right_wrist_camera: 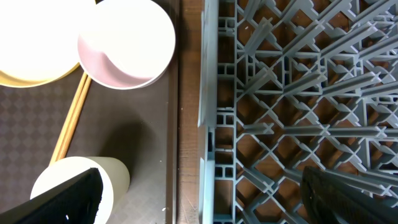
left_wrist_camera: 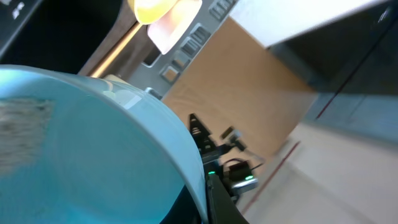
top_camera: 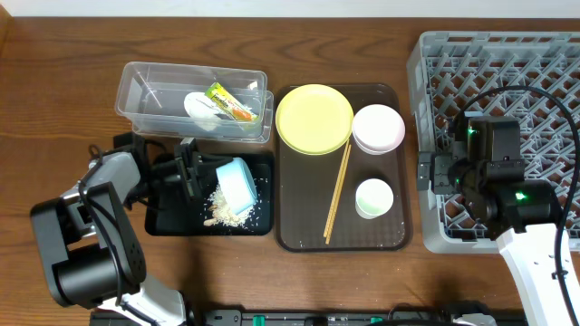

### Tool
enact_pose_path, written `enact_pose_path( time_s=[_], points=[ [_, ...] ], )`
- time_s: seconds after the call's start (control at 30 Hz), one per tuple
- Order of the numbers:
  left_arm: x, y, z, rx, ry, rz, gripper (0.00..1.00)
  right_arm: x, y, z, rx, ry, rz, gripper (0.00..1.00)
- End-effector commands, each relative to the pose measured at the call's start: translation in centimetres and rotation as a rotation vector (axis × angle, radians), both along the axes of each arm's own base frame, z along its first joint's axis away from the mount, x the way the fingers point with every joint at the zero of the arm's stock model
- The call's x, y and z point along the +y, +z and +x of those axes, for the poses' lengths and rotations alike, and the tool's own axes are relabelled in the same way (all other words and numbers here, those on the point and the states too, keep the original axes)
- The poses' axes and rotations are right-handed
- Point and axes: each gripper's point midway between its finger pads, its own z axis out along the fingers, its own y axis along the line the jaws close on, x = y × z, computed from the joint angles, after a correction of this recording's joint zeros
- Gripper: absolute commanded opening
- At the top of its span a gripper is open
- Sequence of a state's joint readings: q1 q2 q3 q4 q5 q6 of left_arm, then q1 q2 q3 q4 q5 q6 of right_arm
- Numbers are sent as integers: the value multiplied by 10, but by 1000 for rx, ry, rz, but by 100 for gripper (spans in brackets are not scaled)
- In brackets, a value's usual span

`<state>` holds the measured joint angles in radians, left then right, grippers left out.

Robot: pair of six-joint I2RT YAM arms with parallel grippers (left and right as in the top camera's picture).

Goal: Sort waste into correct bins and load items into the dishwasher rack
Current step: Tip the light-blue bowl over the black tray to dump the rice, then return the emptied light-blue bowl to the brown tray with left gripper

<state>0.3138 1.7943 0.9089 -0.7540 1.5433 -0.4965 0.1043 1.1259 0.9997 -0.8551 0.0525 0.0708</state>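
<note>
The light blue bowl will go down from my left gripper on the brown tray (top_camera: 310, 181) between the chopsticks and the black tray.
My left gripper (top_camera: 201, 172) is shut on the rim of the light blue bowl (top_camera: 239, 184), held tipped on its side over the black tray (top_camera: 168, 217); the bowl fills the left wrist view (left_wrist_camera: 93, 149). White rice scraps (top_camera: 227, 204) lie in the tray under it. The clear tub (top_camera: 145, 95) holds the paper wad (top_camera: 199, 107) and the snack wrapper (top_camera: 228, 101). The yellow plate (top_camera: 314, 119), pink bowl (top_camera: 378, 128), white cup (top_camera: 373, 197) and chopsticks (top_camera: 338, 192) sit on the brown tray. My right gripper (right_wrist_camera: 199, 199) is open and empty over the grey rack's (top_camera: 535, 63) left wall.
The brown serving tray (top_camera: 299, 231) lies between the black tray and the rack. In the right wrist view the rack wall (right_wrist_camera: 208, 93) runs beside the brown tray's edge, with the cup (right_wrist_camera: 112, 177) and pink bowl (right_wrist_camera: 127, 46) to its left.
</note>
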Motion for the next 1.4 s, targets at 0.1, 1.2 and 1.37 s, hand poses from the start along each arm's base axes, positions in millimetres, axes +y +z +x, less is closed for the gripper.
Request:
enact_pose_path(
  time_s=[0.1, 1.2, 1.37],
  points=[
    [18, 2, 4, 228, 78, -106, 6, 1, 7, 2, -17, 0, 7, 99],
    [-27, 35, 19, -516, -109, 438, 6, 1, 7, 3, -18, 0, 7, 99],
    [-68, 33, 21, -665, -188, 787, 6, 1, 7, 3, -18, 0, 7, 99]
  ],
)
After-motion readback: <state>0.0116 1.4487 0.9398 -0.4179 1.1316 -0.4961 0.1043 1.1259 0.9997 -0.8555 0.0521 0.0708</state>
